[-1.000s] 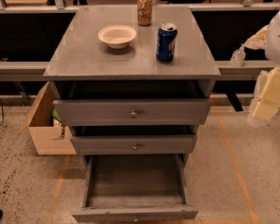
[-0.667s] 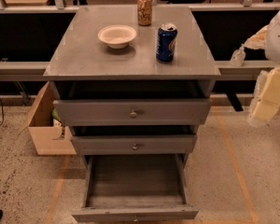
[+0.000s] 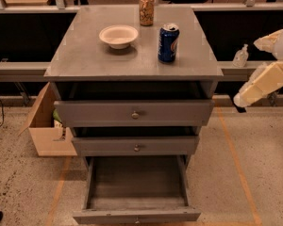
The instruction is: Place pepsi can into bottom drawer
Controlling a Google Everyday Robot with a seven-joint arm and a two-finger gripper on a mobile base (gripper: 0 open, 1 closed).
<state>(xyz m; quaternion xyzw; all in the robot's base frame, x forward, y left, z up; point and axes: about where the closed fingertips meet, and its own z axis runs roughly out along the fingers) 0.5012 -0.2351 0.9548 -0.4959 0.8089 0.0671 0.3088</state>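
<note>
The middle of the pepsi can (image 3: 168, 45), about halfway up its dark blue side, should be gripped next by my gripper.
The pepsi can (image 3: 168, 43), dark blue with a silver top, stands upright on the grey cabinet top (image 3: 85, 55), right of centre. The bottom drawer (image 3: 137, 214) is pulled far out at floor level, and its tray looks empty. My gripper (image 3: 240, 105) is at the lower end of the cream arm (image 3: 266, 79), out to the right of the cabinet. It is higher than the cabinet top, well apart from the can and holding nothing that shows.
A white bowl (image 3: 118, 36) and a tan-gold patterned can (image 3: 146, 9) also stand on the cabinet top. The top drawer (image 3: 134, 113) and middle drawer (image 3: 136, 146) stick out slightly. A cardboard box (image 3: 45, 131) sits on the floor at the left. A small bottle (image 3: 240, 56) stands on the ledge at the right.
My arm's lower end has shifted a little left and up, toward the cabinet. The can, bowl and drawers have not moved.
</note>
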